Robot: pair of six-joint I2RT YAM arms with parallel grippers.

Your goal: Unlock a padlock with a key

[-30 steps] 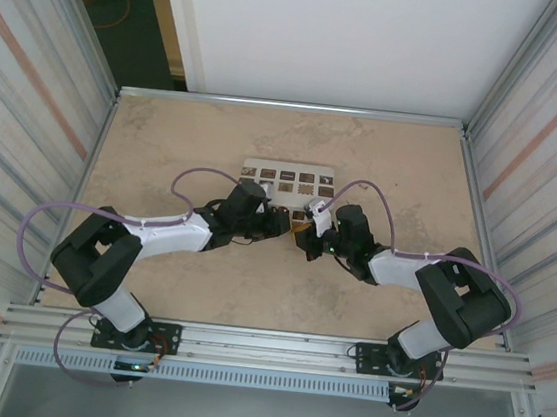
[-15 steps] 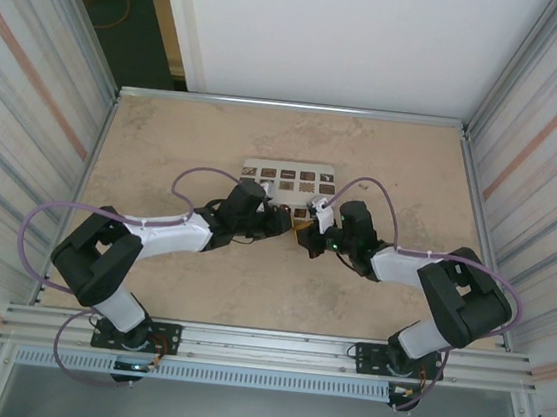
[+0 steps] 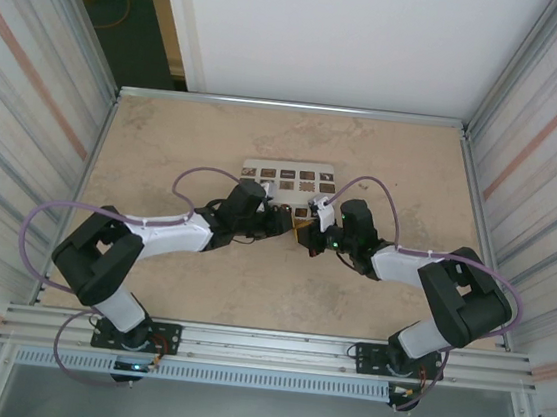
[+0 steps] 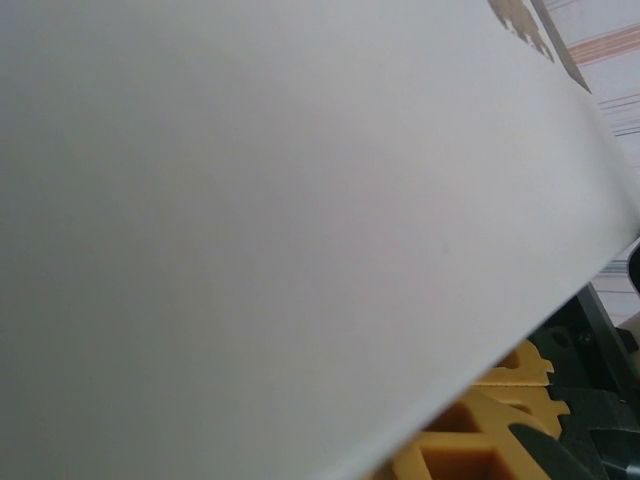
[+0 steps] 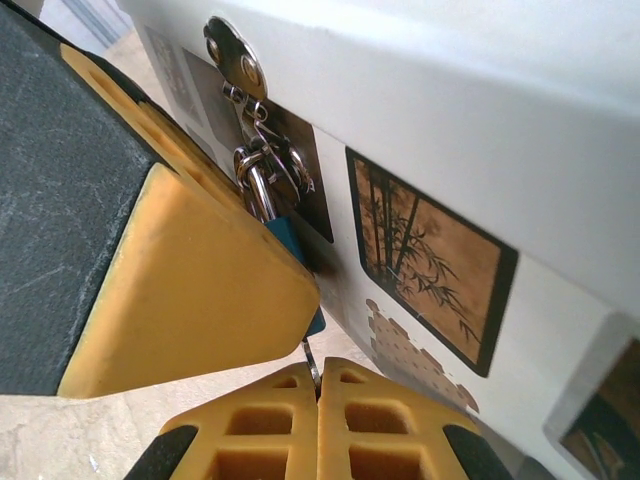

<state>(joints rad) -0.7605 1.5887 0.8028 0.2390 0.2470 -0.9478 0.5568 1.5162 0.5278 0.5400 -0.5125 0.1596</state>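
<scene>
Next, my left gripper opens, backs clear and takes the padlock's body (image 5: pixel 288 240) from the front of the box, because it crowds the white box with its finger across the padlock.
In the right wrist view the blue padlock (image 5: pixel 286 238) hangs by its metal shackle (image 5: pixel 257 186) from a hasp on the white box (image 5: pixel 560 330). A big yellow finger (image 5: pixel 190 290) of my left gripper lies against the padlock and hides most of it. My right gripper (image 5: pixel 318 378) is shut on the key (image 5: pixel 311 358), a thin metal sliver pointing up at the padlock's underside. From above, the left gripper (image 3: pixel 285 219) and right gripper (image 3: pixel 303 233) meet at the box's front edge. The left gripper's second finger is hidden.
The white box (image 3: pixel 289 178) with dark patterned squares lies flat mid-table, and its pale side (image 4: pixel 250 200) crowds the left wrist view with a yellow finger (image 4: pixel 500 425) at lower right. Metal rails and corrugated walls (image 3: pixel 27 120) border the beige tabletop (image 3: pixel 250 286).
The right wrist has edged slightly up toward the box. The left arm has stayed put and both grips are unchanged.
</scene>
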